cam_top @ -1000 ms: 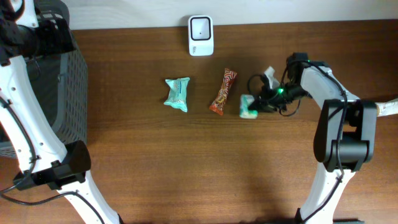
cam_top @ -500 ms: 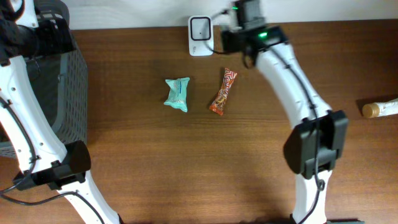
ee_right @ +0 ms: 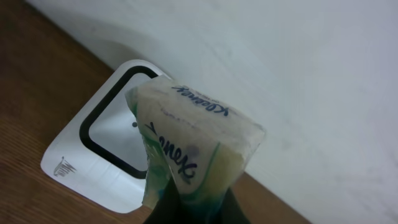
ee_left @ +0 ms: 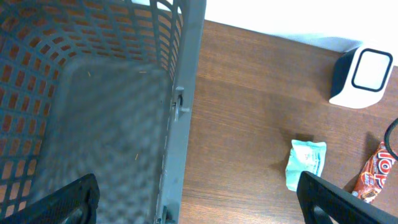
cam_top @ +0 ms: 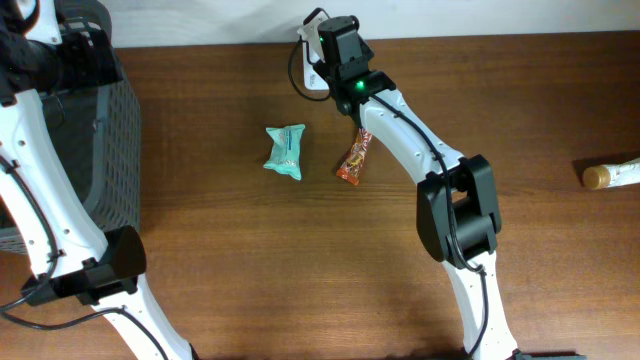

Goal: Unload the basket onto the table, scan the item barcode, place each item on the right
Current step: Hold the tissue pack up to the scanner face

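Note:
Next, I set the Kleenex tissue pack down with my right gripper on the table (cam_top: 603, 151) just behind the bottle.
My right gripper (ee_right: 193, 208) is shut on a Kleenex tissue pack (ee_right: 198, 140) and holds it upright, just in front of the window of the white barcode scanner (ee_right: 102, 155). From overhead the right gripper (cam_top: 335, 42) sits over the scanner (cam_top: 311, 72) at the back edge of the table, and the pack is hidden under it. The left gripper (ee_left: 199, 202) hangs open, with nothing between its fingers, over the rim of the grey basket (ee_left: 186, 93). The scanner (ee_left: 362, 78) also appears in the left wrist view.
A teal packet (cam_top: 285, 151) and an orange-red snack bar (cam_top: 353, 160) lie mid-table in front of the scanner. The basket (cam_top: 110, 140) stands at the far left. A bottle (cam_top: 610, 173) lies at the right edge. A white wall runs behind the table.
The right arm lifted the tissue pack from beside the snack bar and swung it left and back to the scanner. The left arm stayed still.

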